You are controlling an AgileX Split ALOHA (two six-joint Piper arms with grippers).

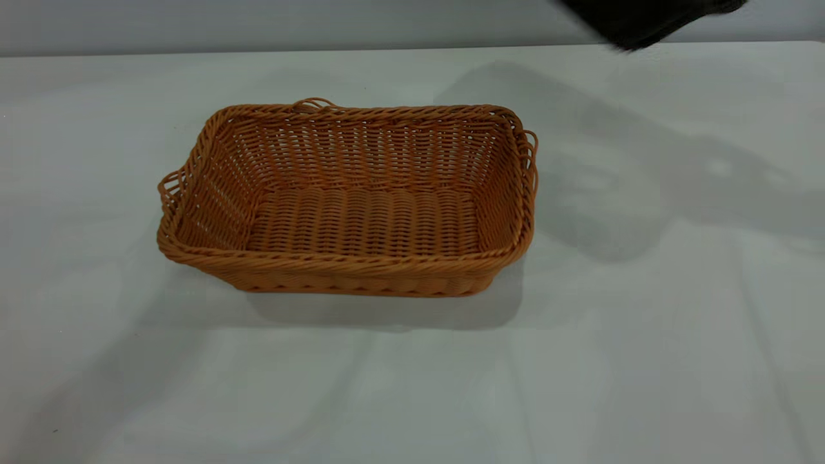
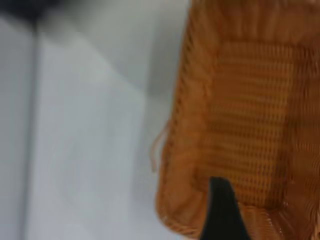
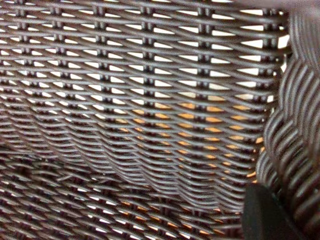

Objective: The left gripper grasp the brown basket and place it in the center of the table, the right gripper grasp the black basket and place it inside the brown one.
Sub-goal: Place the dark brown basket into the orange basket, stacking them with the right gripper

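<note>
Next, I let go of the black basket with my right gripper once it is nested in the middle of the empty brown basket (image 1: 355,176), rim above rim.
The brown basket (image 1: 351,203) sits upright near the middle of the table (image 1: 644,361), empty. My left gripper (image 2: 246,206) is out of the exterior view. In its wrist view it hangs above one end of the brown basket (image 2: 250,120), open and empty, with one black finger (image 2: 220,212) showing. My right gripper (image 3: 281,202) is shut on the braided rim of the black basket (image 3: 140,100), whose dark weave fills its wrist view. Orange shows through the weave's gaps. A dark blurred shape (image 1: 644,19) at the top edge, right of centre, of the exterior view is the black basket or the right arm.
The white table stretches bare on all sides of the brown basket. A grey wall (image 1: 258,22) runs behind the table's far edge. Shadows lie on the table right of the basket.
</note>
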